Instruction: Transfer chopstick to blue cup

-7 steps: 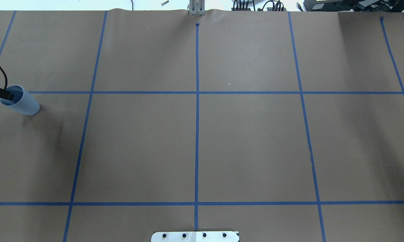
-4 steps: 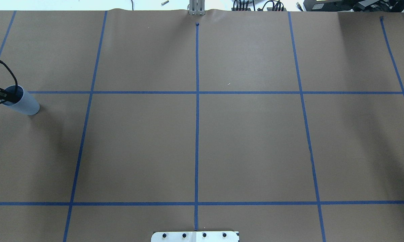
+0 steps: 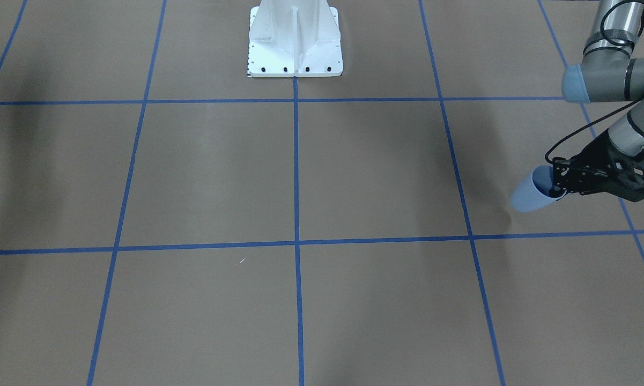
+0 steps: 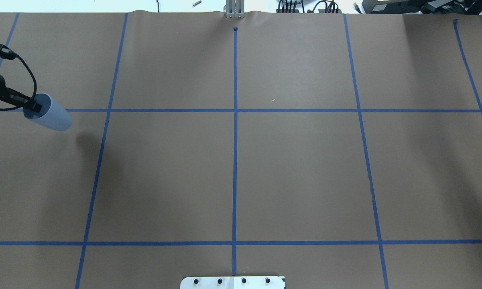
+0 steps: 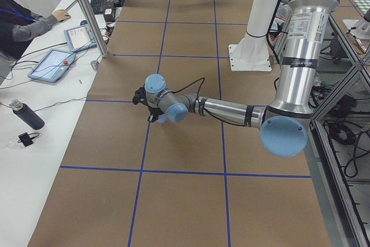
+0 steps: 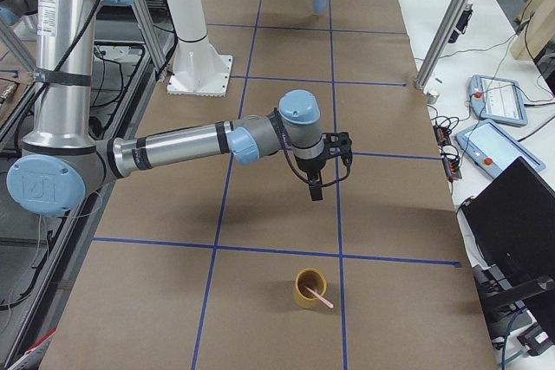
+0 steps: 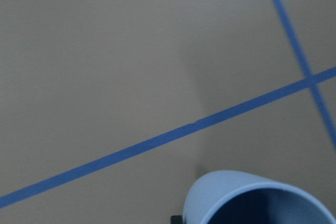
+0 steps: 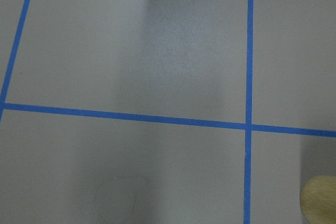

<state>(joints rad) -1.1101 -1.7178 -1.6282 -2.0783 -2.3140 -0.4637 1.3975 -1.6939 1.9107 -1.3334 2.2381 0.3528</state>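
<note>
The blue cup, now held upright off the table, will be let go by my left gripper on the tape line straight out from the white robot base (image 3: 294, 162).
The blue cup (image 4: 52, 117) is upright, held off the table at the far left of the overhead view. My left gripper (image 4: 31, 106) is shut on its rim, one finger inside the mouth. The cup also shows in the front view (image 3: 528, 197) with the gripper (image 3: 563, 185), and in the left wrist view (image 7: 252, 199). The pale pink chopstick (image 6: 323, 299) leans in a tan cup (image 6: 309, 288) at the table's right end. My right gripper (image 6: 316, 190) hangs above the table, apart from the tan cup; I cannot tell if it is open or shut.
Blue tape lines grid the brown paper table. The white robot base (image 3: 295, 40) stands at the robot's edge. Tablets (image 5: 52, 65) and a laptop (image 6: 512, 214) lie on the operators' side tables. The tan cup's rim edges into the right wrist view (image 8: 320, 200).
My left gripper has moved to the right in the overhead view, carrying the blue cup with it, now lifted off the table, with its shadow apart from it.
</note>
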